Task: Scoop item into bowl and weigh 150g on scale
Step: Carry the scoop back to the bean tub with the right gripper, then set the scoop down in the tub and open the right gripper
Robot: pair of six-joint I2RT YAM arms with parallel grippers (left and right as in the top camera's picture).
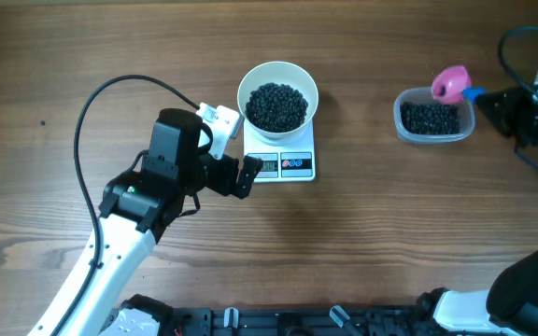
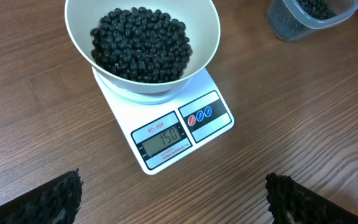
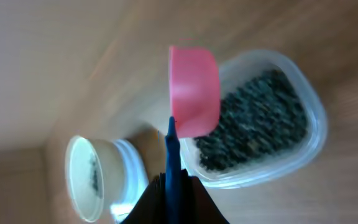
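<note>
My right gripper is to let go of the pink scoop on the beans at the clear plastic container's end (image 1: 451, 122) (image 3: 284, 118) opposite the scale.
A white bowl (image 1: 278, 95) (image 2: 143, 46) full of small black beans (image 1: 277, 105) (image 2: 143, 42) stands on the white square scale (image 1: 288, 164) (image 2: 178, 134). The scale's display shows digits. My left gripper (image 1: 233, 154) (image 2: 174, 202) hovers open just left of the scale's front, nothing between its fingers. At the far right, my right gripper (image 1: 489, 101) (image 3: 173, 186) is shut on the blue handle of a pink scoop (image 1: 450, 83) (image 3: 194, 90). The scoop hangs over the rim of a clear plastic container (image 1: 433, 117) (image 3: 260, 118) that holds more black beans.
The left arm's black cable (image 1: 110, 93) loops over the table to the left of the bowl. The right arm's body and cables (image 1: 535, 103) fill the far right edge. Bare wooden table (image 1: 362, 233) lies between the scale and the container.
</note>
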